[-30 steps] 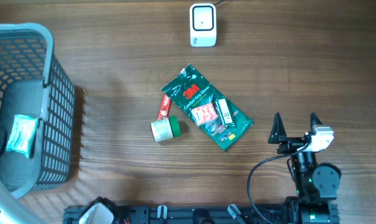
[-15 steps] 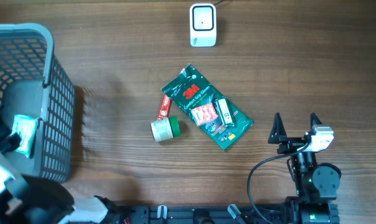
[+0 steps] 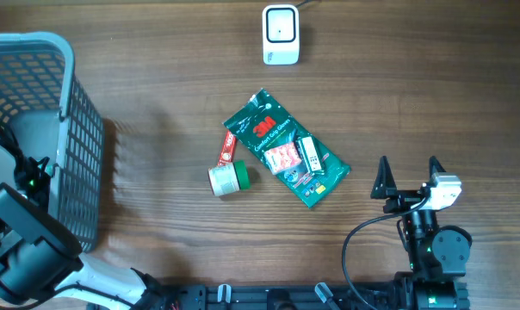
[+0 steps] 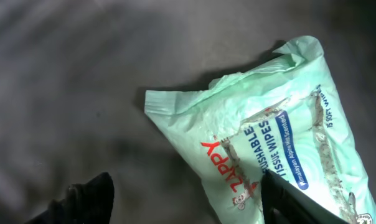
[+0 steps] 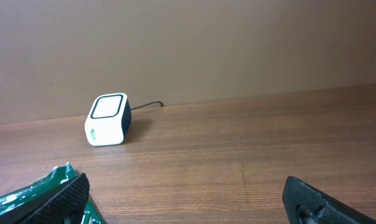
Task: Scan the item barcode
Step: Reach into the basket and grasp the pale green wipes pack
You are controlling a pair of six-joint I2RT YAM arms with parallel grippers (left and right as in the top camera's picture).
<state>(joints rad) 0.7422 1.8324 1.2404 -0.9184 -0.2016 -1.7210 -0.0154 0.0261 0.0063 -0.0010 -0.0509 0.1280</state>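
Next, my left gripper rises clear and pinches further in on the pack's printed side (image 4: pixel 280 149), because it straddles only the side edge of the pack of tissue wipes.
A mint-green pack of tissue wipes (image 4: pixel 269 130) lies on the dark floor of the grey basket (image 3: pixel 79 129). My left gripper (image 4: pixel 182 190) hangs just above it, open. One fingertip (image 4: pixel 91 193) is over the bare floor and the other (image 4: pixel 287 196) overlaps the pack's printed face. In the overhead view the left arm (image 3: pixel 23 224) covers the pack. The white scanner (image 3: pixel 280 34) stands at the far middle of the table. My right gripper (image 3: pixel 408 168) rests open at the near right, holding nothing.
A green 3M glove pack (image 3: pixel 286 148) lies mid-table with a red stick (image 3: pixel 228 148) and a white-labelled jar with a green lid (image 3: pixel 228 178) at its left. The right wrist view shows the scanner (image 5: pixel 107 119) and a corner of the 3M pack (image 5: pixel 26 202).
My left arm has come up from the lower left over the basket and now hides the wipes pack in the overhead view. The right arm has not moved.
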